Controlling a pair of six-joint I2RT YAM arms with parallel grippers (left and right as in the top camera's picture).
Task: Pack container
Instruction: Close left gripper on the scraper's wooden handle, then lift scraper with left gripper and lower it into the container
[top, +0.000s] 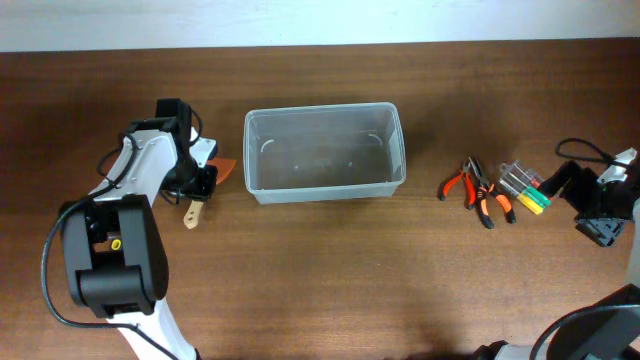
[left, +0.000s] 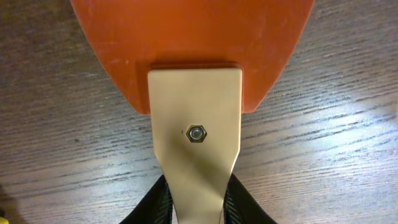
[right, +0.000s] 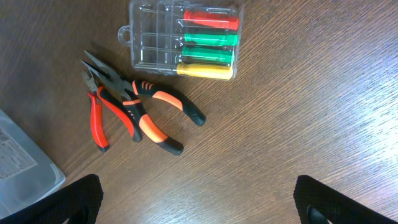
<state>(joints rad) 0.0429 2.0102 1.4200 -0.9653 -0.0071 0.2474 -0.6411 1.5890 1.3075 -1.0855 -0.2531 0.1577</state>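
My left gripper grips the handle's narrow part, far from the orange blade; next I open, then take the handle's wider part (left: 196, 121) near the blade.
The clear plastic container (top: 324, 184) stands empty at the table's middle back; its corner shows in the right wrist view (right: 25, 171). My left gripper (top: 201, 184) is to its left, shut on the tan handle of a scraper (top: 192, 211) with an orange blade (top: 226, 168). In the left wrist view my fingers (left: 198, 205) clamp the handle (left: 195, 112) from both sides, with the blade (left: 193, 37) low over the wood. My right gripper (top: 600, 215) is open and empty at the far right (right: 199, 199).
Two pliers, one with red grips and one with orange-black grips (top: 478, 190) (right: 134, 112), lie right of the container. A small clear case of coloured screwdrivers (top: 524, 186) (right: 183, 37) lies beside them. A black cable runs near the right arm.
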